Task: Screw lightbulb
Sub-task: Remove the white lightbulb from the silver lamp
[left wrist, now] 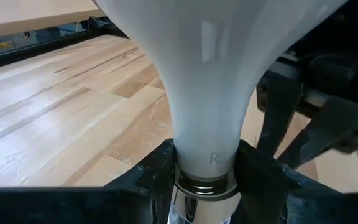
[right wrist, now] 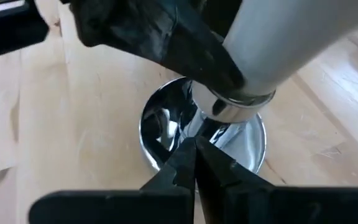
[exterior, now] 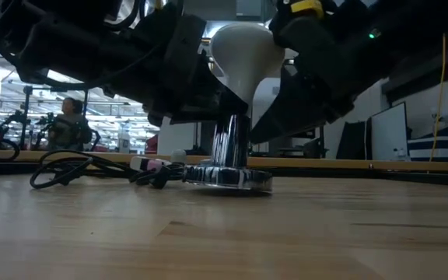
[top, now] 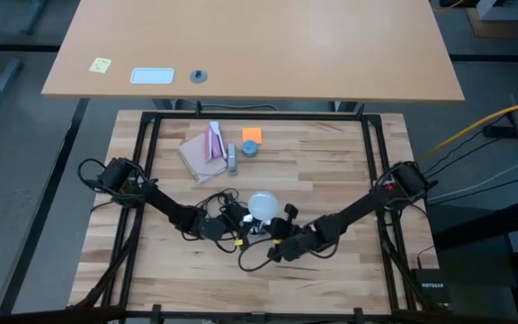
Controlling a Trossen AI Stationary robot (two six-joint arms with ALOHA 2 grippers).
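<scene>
The bulb leans with its silver screw base shallow in the socket, so my left gripper should open and retake the bulb's neck (left wrist: 207, 152) with the bulb straighter and deeper.
The frosted white lightbulb (exterior: 243, 47) stands upright, globe up, with its silver screw base (left wrist: 204, 185) in the round chrome socket (exterior: 228, 177), which rests flat on the wooden table near the middle (top: 261, 207). My left gripper (left wrist: 205, 168) comes from the table's left and is shut on the bulb. My right gripper (right wrist: 195, 146) comes from the right, low at the socket, with its fingers shut together. My left gripper pinches the bulb's pale grey neck (left wrist: 211, 157) between its two fingers (left wrist: 163, 167), just above the silver screw base. The fingers come in level from the table's left. The bulb stands upright in the socket. My right gripper's shut fingertips (right wrist: 188, 158) are in the air above the socket's chrome base plate (right wrist: 166, 134), beside its stem, slanting down from the table's right.
The socket's thin black cord (exterior: 76, 167) lies in loops to the left of the socket. A tan pad with a pink pack (top: 207, 148), an orange note (top: 252, 135) and a small blue-grey round piece (top: 251, 149) lie toward the far edge. A person (exterior: 68, 124) shows in the room behind.
</scene>
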